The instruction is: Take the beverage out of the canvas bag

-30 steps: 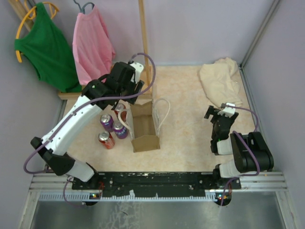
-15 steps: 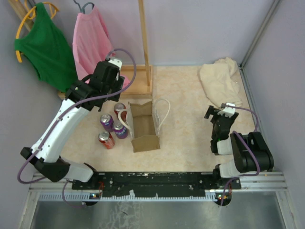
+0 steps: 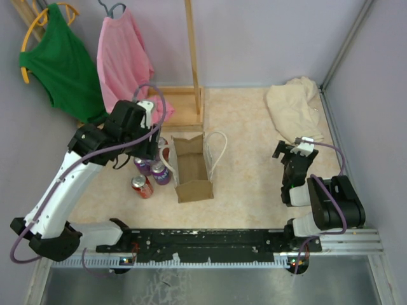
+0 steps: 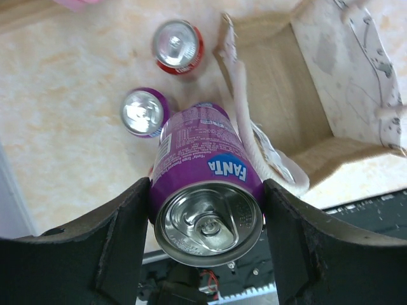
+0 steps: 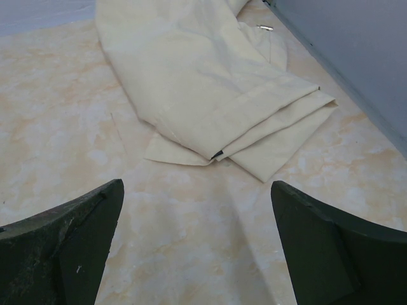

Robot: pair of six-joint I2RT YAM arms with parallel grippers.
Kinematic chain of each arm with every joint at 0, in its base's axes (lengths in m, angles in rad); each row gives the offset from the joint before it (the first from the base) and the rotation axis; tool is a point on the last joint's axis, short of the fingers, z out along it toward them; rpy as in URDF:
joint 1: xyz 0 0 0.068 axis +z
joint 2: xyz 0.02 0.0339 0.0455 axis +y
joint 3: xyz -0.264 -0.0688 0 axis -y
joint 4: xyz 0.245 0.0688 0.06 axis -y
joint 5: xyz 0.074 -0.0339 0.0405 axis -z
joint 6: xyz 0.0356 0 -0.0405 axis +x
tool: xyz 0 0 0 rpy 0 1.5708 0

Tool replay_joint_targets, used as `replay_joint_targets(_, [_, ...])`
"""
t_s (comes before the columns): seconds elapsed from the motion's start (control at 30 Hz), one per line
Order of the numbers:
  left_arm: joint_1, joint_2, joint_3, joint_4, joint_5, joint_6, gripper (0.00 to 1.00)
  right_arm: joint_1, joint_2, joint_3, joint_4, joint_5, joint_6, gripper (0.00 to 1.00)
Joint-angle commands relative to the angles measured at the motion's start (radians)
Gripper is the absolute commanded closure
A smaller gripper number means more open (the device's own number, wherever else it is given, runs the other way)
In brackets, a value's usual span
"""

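I should let go of the purple Fanta can with my left gripper on the table (image 3: 165, 200) between the red can and the canvas bag.
My left gripper (image 4: 206, 236) is shut on a purple Fanta can (image 4: 205, 166), the beverage, its top facing the camera. It hangs in the air just left of the canvas bag (image 4: 275, 95), above cans standing on the table. The bag's inside shows no can. In the top view the left gripper (image 3: 144, 146) hovers over the cans at the bag's (image 3: 193, 170) left side and hides the held can. My right gripper (image 5: 197, 248) is open over bare table, with nothing between its fingers.
A red can (image 4: 178, 46) and a purple can (image 4: 143, 113) stand below the held one; the top view shows two purple cans (image 3: 160, 173) and a red one (image 3: 141, 185). A cream cloth (image 3: 294, 108) lies far right. A wooden stand (image 3: 184, 105) with hung clothes is behind.
The left arm has swung left and nearer, from over the bag's far end to above the standing cans, its grip unchanged. The right arm has not moved.
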Motion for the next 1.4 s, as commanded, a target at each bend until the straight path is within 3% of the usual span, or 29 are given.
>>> replay_joint_targets(0.0, [-0.002, -0.038, -0.079, 0.026, 0.156, -0.053, 1.0, -0.003, 0.003, 0.008, 0.04, 0.004, -0.011, 0.01])
replay_joint_targets(0.63, [-0.005, -0.158, -0.515, 0.206, 0.292, -0.153, 1.0, -0.003, 0.002, 0.008, 0.04, 0.003, -0.011, 0.01])
replay_joint_targets(0.83, [-0.005, -0.136, -0.558, 0.217, 0.221, -0.153, 1.0, -0.003, 0.003, 0.008, 0.04, 0.003, -0.011, 0.01])
replay_joint_targets(1.37, [-0.005, -0.046, -0.64, 0.327, 0.244, -0.129, 0.98, -0.003, 0.003, 0.008, 0.04, 0.003, -0.01, 0.01])
